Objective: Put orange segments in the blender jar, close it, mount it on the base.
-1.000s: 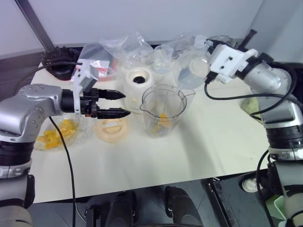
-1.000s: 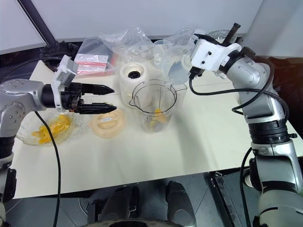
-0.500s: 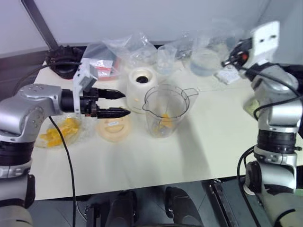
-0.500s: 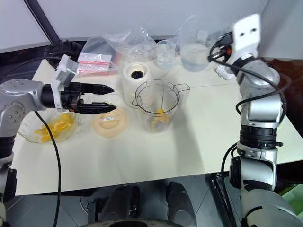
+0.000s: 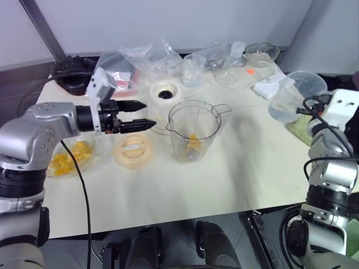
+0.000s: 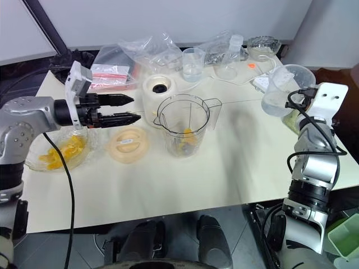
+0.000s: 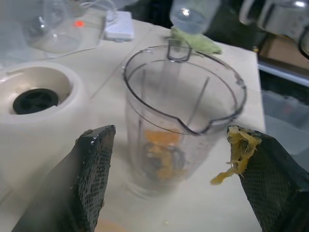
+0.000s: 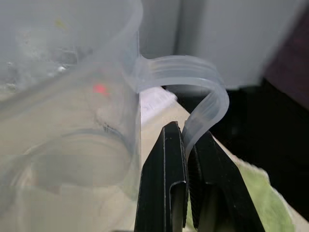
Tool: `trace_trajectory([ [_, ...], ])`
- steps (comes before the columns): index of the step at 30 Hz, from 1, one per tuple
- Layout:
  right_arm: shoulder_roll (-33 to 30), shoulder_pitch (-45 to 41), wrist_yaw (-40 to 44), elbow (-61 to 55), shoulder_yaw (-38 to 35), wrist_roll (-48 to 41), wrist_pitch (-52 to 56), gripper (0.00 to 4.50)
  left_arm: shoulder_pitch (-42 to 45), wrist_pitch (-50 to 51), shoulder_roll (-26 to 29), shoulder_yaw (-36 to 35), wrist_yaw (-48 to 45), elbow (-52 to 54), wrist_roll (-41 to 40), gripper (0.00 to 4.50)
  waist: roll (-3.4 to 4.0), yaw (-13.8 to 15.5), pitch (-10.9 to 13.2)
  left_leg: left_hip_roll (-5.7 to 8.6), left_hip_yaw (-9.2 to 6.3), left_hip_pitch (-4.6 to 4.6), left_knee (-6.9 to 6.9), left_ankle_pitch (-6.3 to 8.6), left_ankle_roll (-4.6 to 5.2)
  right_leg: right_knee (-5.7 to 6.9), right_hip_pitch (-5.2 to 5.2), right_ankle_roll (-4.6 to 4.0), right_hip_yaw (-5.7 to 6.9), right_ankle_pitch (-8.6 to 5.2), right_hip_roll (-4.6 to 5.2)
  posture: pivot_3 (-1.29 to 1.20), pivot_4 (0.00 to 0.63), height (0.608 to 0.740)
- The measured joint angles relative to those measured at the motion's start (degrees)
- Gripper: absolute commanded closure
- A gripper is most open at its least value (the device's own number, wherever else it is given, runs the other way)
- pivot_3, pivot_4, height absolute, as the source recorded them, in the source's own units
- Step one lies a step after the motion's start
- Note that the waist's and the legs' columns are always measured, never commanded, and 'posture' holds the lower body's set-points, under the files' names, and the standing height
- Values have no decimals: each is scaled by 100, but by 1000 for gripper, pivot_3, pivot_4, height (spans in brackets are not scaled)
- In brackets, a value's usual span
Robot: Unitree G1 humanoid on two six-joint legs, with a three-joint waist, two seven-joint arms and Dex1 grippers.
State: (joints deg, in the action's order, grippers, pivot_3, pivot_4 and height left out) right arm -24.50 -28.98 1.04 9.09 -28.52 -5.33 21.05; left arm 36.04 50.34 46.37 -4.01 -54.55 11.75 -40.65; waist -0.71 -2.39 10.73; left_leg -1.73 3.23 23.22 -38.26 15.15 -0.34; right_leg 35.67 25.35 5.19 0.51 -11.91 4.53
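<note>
Next, the left gripper closes on the raised bar with the white label (image 5: pixel 132 147), across the middle of the peach lid.
The blender jar (image 5: pixel 193 131) stands upright and uncovered mid-table, with a few orange segments (image 5: pixel 192 143) at its bottom. More orange segments (image 6: pixel 59 154) lie in a glass bowl (image 6: pixel 33 165) at the left. The cream-white base (image 5: pixel 166 95) sits just behind the jar. My left gripper (image 5: pixel 149 113) hovers open and empty to the left of the jar, above a peach lid (image 5: pixel 132 150); a strand of pulp (image 7: pixel 236 154) clings to one of its fingers. My right gripper (image 8: pixel 186 140) is shut on the handle of an empty clear cup (image 5: pixel 294 95), at the table's right edge.
Plastic bags (image 5: pixel 146 56), a small clear cup (image 5: pixel 193 70) and a glass dish (image 5: pixel 261 53) crowd the back of the table. A black object (image 5: pixel 73 75) sits at the back left. A white pad (image 5: pixel 266 87) and a green cloth (image 5: pixel 300 126) lie near the right edge.
My right arm has swung from above the back of the table out to the right and down, carrying the clear cup. The left gripper has stayed open beside the jar.
</note>
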Motion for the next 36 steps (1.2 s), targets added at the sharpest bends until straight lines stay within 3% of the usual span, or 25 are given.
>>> trace_trajectory([
  [9, 199, 109, -175, 2484, 584, 287, -1970, 4427, -679, 326, -192, -417, 755, 527, -231, 599, -1, -21, 0, 0, 1, -8, 0, -1, -1, 4, -1, 0, -13, 0, -2, 0, 150, 740],
  [17, 194, -363, -402, 3407, 767, 285, -2745, 4427, -880, 570, -133, -572, 802, 903, -711, 599, -2, -18, 0, 2, -1, -13, -1, -2, -4, 2, -4, 6, -21, 3, -1, 0, 150, 740],
  [21, 189, -333, -416, 3712, 811, 281, -2923, 3137, -906, 660, 4, -614, 680, 937, -882, 599, -2, -16, 0, 2, -2, -13, 1, -2, -4, 1, -5, 6, -20, 3, -1, 0, 150, 740],
  [27, 79, -194, -451, 3750, 797, 273, -3033, 81, -951, 664, 75, -613, 621, 939, -962, 599, -3, -28, -1, 1, -1, -37, 1, -2, -4, -7, -30, 4, -22, 3, -2, 0, 150, 740],
  [33, 83, 97, -444, 3683, 849, 273, -3024, 22, -919, 654, 72, -581, 620, 925, -950, 599, -4, -30, 0, 1, -2, -82, 8, -2, -4, -14, -71, -16, -23, -8, -4, 0, 150, 740],
  [36, 94, 513, -376, 3086, 948, 276, -2956, 22, -906, 647, 72, -572, 606, 904, -934, 599, -3, -17, 0, 1, -5, -82, 8, -2, -4, -15, -73, -16, -23, -8, -4, 0, 150, 740],
])
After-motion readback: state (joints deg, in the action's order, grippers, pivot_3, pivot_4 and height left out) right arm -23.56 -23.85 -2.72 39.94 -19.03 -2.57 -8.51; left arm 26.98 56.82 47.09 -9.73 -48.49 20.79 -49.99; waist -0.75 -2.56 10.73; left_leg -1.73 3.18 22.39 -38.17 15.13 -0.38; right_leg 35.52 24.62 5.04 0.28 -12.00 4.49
